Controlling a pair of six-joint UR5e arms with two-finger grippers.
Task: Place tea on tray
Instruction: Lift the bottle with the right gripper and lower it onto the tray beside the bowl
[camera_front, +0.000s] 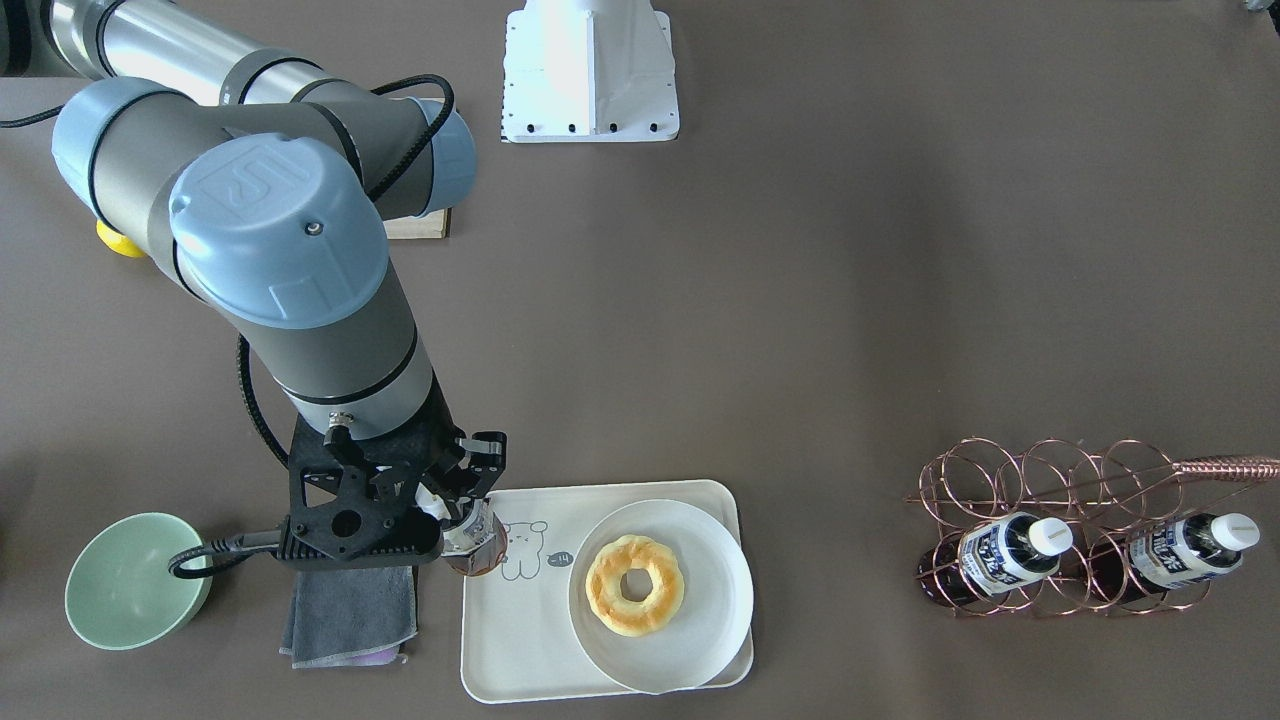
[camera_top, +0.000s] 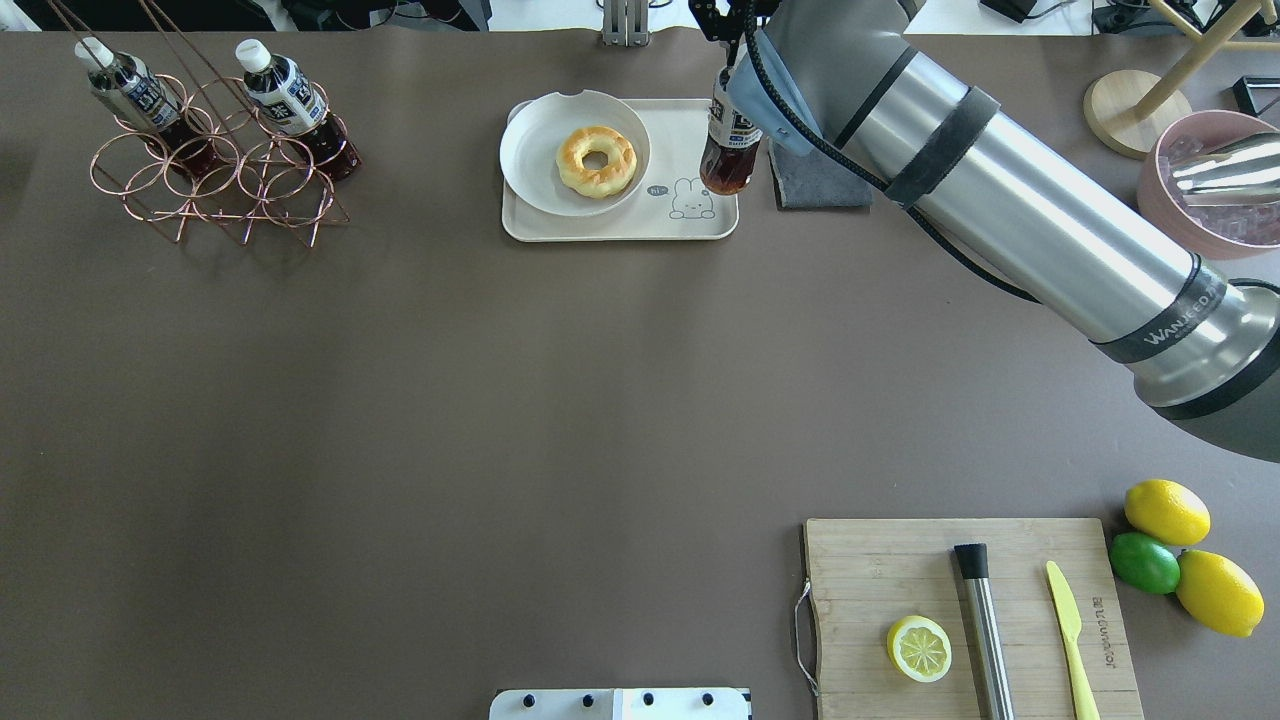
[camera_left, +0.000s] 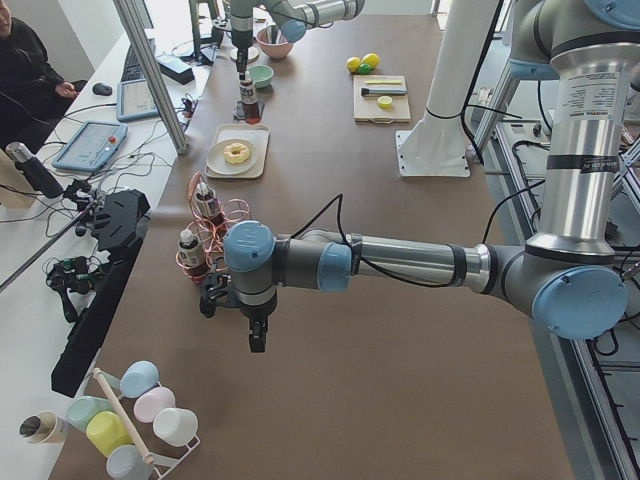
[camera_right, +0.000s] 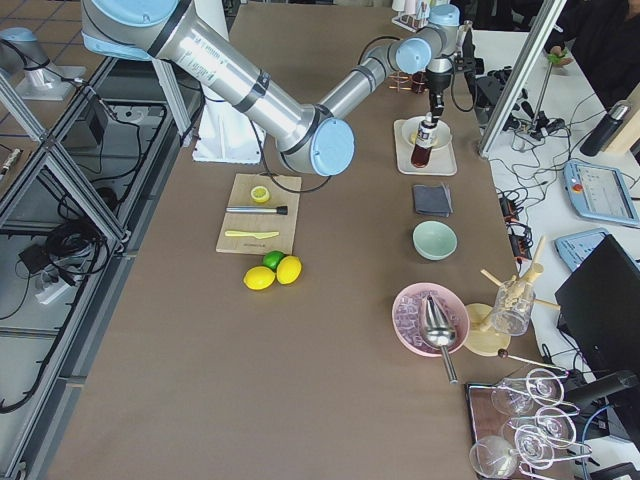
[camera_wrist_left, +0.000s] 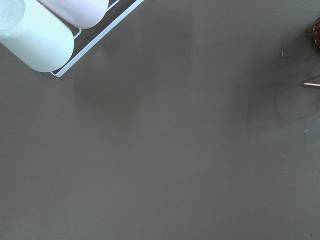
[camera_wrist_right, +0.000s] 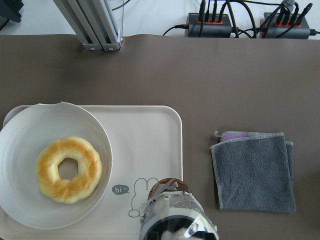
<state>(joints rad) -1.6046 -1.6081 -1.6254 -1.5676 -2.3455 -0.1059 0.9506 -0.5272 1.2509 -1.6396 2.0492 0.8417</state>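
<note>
Next, my right gripper puts the tea bottle down on the cream tray (camera_front: 524, 588) (camera_wrist_right: 148, 170) by the bear drawing, beside the plate. The bottle is now held upright at that tray.
My right gripper (camera_front: 462, 503) is shut on a tea bottle (camera_front: 477, 545) with dark reddish-brown drink, gripping it near the cap and holding it upright. The bottle's base is at the rabbit-drawing end of the cream tray (camera_front: 520, 650). I cannot tell whether it touches the tray. The bottle (camera_top: 728, 150) and tray (camera_top: 620, 225) also show in the overhead view, and the right wrist view looks down on the bottle (camera_wrist_right: 172, 200) over the tray (camera_wrist_right: 150, 135). My left gripper (camera_left: 258, 340) hangs over bare table near the wire rack; I cannot tell if it is open or shut.
Two more tea bottles (camera_front: 1010, 555) (camera_front: 1185, 550) lie in a copper wire rack (camera_front: 1050, 470). A round plate (camera_front: 700, 620) with a donut (camera_front: 634, 584) fills the tray's other half. A grey cloth (camera_front: 350, 615) and a green bowl (camera_front: 135, 580) sit beside the tray. A cutting board (camera_top: 900, 560) is near the robot.
</note>
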